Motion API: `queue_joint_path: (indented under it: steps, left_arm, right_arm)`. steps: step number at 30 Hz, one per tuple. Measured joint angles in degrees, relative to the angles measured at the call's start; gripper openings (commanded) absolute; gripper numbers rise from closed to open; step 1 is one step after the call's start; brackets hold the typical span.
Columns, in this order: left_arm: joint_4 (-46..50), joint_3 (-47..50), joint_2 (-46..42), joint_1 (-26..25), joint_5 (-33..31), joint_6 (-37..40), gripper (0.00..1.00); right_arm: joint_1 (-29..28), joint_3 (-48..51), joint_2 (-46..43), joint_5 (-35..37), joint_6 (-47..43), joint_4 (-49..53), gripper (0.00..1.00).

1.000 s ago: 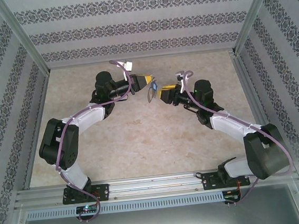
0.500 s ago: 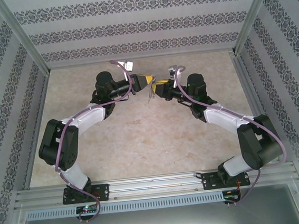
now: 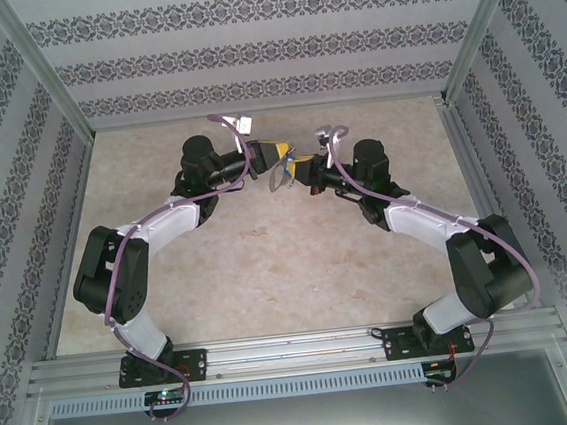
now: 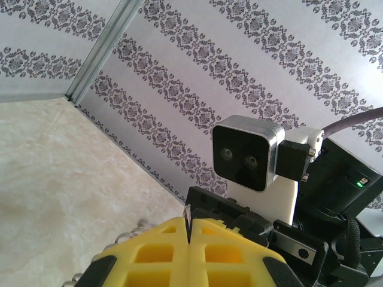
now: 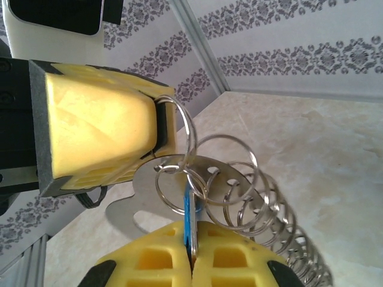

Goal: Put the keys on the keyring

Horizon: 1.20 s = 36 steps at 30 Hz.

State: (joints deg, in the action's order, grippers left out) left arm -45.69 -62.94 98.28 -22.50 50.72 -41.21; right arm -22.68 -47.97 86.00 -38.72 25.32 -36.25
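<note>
The blue tag is held below the ring by my right gripper, which should open and take the ring [image 5: 188, 122] beside my left gripper's fingertips before my left gripper regrips.
The keyring [image 5: 128, 206] is a flat grey metal plate with a row of holes carrying several split rings [image 5: 239, 179]. My left gripper [image 5: 161, 128] is shut on one of the split rings and holds the plate above the table; in the left wrist view a thin metal edge [image 4: 187, 214] sticks up between its closed yellow fingers [image 4: 209, 251]. The keys [image 5: 189, 218], a blue tag with a thin silver key against it, hang from a small ring at the plate. My right gripper [image 5: 192, 254] is shut on them from below. Seen from above, both grippers [image 3: 283, 156] [image 3: 295, 164] meet tip to tip with the keyring [image 3: 280, 181] dangling.
The beige table [image 3: 268, 264] is walled by patterned panels [image 3: 248, 55] at the back and sides. A metal rail [image 3: 297, 350] runs along the near edge. The right wrist's camera [image 4: 246, 152] sits just beyond the left fingers.
My right arm has swung left to meet the left gripper, and its jaws have closed on the blue tag and key. The left arm has stayed still, holding the keyring.
</note>
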Motion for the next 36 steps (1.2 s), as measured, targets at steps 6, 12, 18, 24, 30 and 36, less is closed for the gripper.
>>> queue_joint_path:
  steps: [6, 12, 18, 24, 30, 36]
  left_arm:
    - [-0.11, 0.07, -0.04, 0.11, -0.46, 0.0, 0.0]
    - [-0.17, 0.11, -0.42, 0.11, -0.66, 0.0, 0.0]
    - [-0.17, 0.2, -0.44, 0.04, -0.63, 0.04, 0.0]
    - [-0.17, 0.22, -0.55, -0.04, -0.63, 0.24, 0.0]
    - [-0.17, 0.22, -0.55, -0.04, -0.57, 0.22, 0.0]
    - [-0.22, 0.22, -0.55, -0.04, -0.37, 0.22, 0.0]
  right_arm:
    - [-1.38, -3.32, 1.84, -3.52, 0.44, 0.48, 0.0]
    - [-1.05, -3.67, 1.95, -4.48, 1.09, 0.63, 0.0]
    - [-0.11, -3.04, 1.92, -5.29, 1.68, 0.39, 0.29]
    - [2.67, 2.32, -0.9, -5.29, 2.32, 0.44, 0.44]
    - [6.36, 6.47, -7.93, -5.03, 3.08, 0.72, 0.44]
    - [6.58, 6.03, -11.17, -2.89, 4.92, 0.31, 0.42]
